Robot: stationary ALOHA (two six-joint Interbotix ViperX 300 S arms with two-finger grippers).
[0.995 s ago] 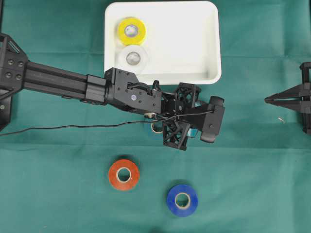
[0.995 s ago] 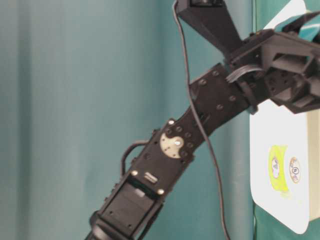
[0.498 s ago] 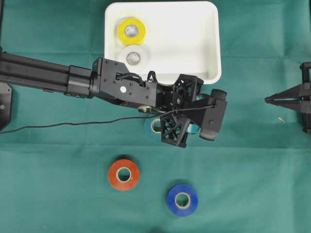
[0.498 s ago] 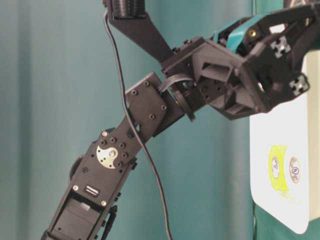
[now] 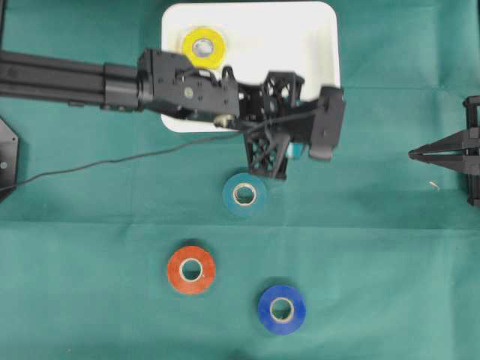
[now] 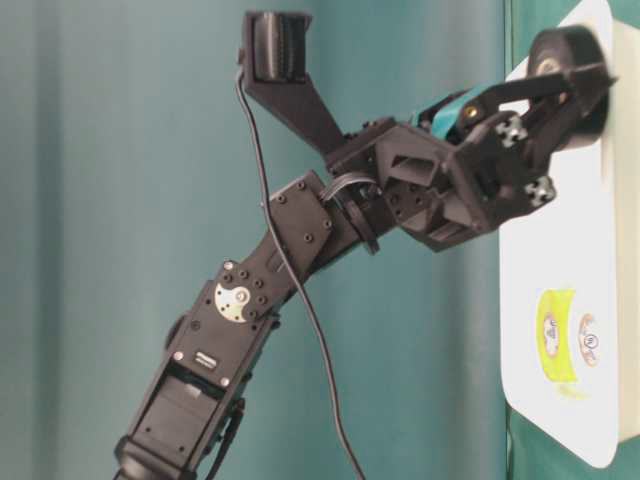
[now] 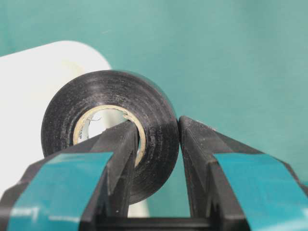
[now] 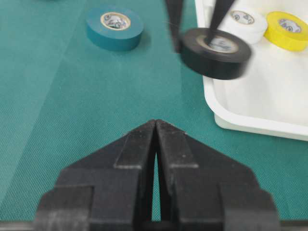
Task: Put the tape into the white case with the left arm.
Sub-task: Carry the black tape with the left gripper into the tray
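Next, I release the black tape roll from my left gripper inside the white case's front corner (image 5: pixel 299 88) (image 7: pixel 29 139), away from the yellow roll.
A black tape roll (image 7: pixel 103 115) hangs in my left gripper (image 7: pixel 156 127), which is shut on it. One teal-banded finger sits inside the core and the other presses the outer wall. In the right wrist view the black tape roll (image 8: pixel 216 52) hovers, blurred, over the corner rim of the white case (image 8: pixel 250 122). From overhead the left arm (image 5: pixel 210 90) lies across the front of the white case (image 5: pixel 322 45) and hides the roll. My right gripper (image 5: pixel 412 155) rests shut and empty at the right edge.
A yellow roll (image 5: pixel 202 46) and a white roll (image 8: pixel 245 20) lie inside the case. On the green cloth are a teal roll (image 5: pixel 244 194), an orange-red roll (image 5: pixel 190 269) and a blue roll (image 5: pixel 281 308). A black cable (image 5: pixel 112 161) trails left.
The left arm has swung toward the case, carrying the black roll up over its rim. The teal roll, partly hidden before, now shows fully. The right arm has not moved.
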